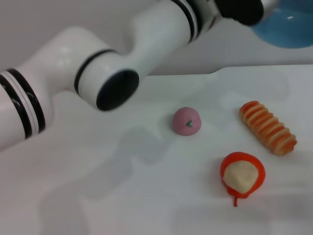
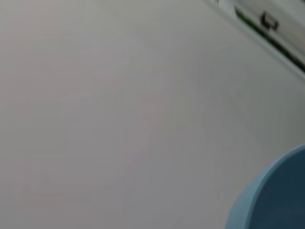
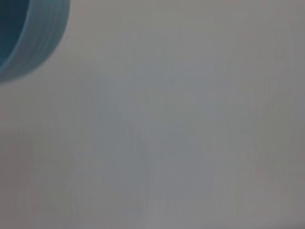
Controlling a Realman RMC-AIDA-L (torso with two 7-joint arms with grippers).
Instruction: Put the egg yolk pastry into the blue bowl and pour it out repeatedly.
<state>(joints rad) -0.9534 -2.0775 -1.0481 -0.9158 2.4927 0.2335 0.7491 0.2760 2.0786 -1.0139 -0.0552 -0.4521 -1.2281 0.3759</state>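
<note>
The egg yolk pastry has a red piece beneath it. Next, my right gripper closes on the beige egg yolk pastry (image 1: 240,172), leaving that red piece on the table.
The egg yolk pastry (image 1: 240,176), a pale beige lump, lies on top of a red object with a stem on the white table at the front right. The blue bowl (image 1: 288,24) is held up in the air at the far right, above the table's back edge. My left arm reaches across from the left, and the left gripper (image 1: 244,10) is shut on the bowl; its fingertips are cut off by the head view's top edge. The left wrist view shows part of the bowl's rim (image 2: 271,195). In the right wrist view the bowl (image 3: 28,38) shows in a corner. My right gripper is out of view.
A pink dome with a green mark (image 1: 186,121) sits mid-table. A ridged orange-striped bread roll (image 1: 267,127) lies to its right, behind the pastry. The white table (image 1: 98,196) stretches left and forward. A grey wall stands behind.
</note>
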